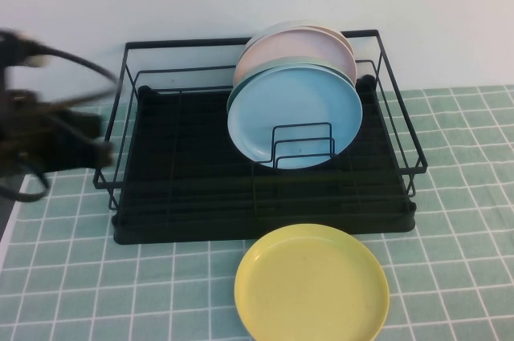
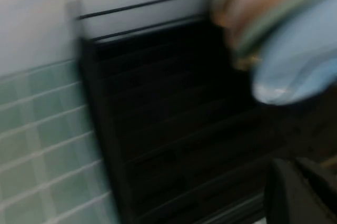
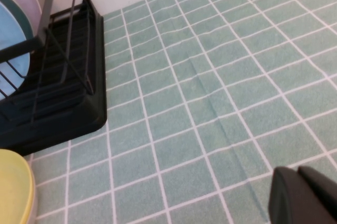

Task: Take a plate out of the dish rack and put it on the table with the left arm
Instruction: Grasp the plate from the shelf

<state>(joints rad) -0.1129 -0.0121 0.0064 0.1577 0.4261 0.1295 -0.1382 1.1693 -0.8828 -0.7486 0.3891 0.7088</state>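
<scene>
Next, I close my left gripper on the sky-blue plate's side edge [image 1: 230, 116] [image 2: 259, 84], the one that faces the empty part of the dish rack.
The sky-blue plate [image 1: 293, 112] stands upright in the wire dividers at the right of the black dish rack [image 1: 185, 188], in front of other plates. My left arm is a blur at the far left, its gripper [image 1: 95, 148] beside the rack's left end and well apart from the plate. In the left wrist view the gripper [image 2: 294, 163] has its fingers together over the rack's tray [image 2: 174, 129], with the blue plate [image 2: 300, 60] ahead. My right gripper [image 3: 295, 170] is shut and empty above the tiled table [image 3: 210, 76], right of the rack [image 3: 63, 97].
A yellow plate [image 1: 312, 285] lies flat on the table [image 1: 458, 221] just in front of the rack. A pink plate [image 1: 281, 48] and a pale green one stand behind the blue plate. A white wall runs behind the rack.
</scene>
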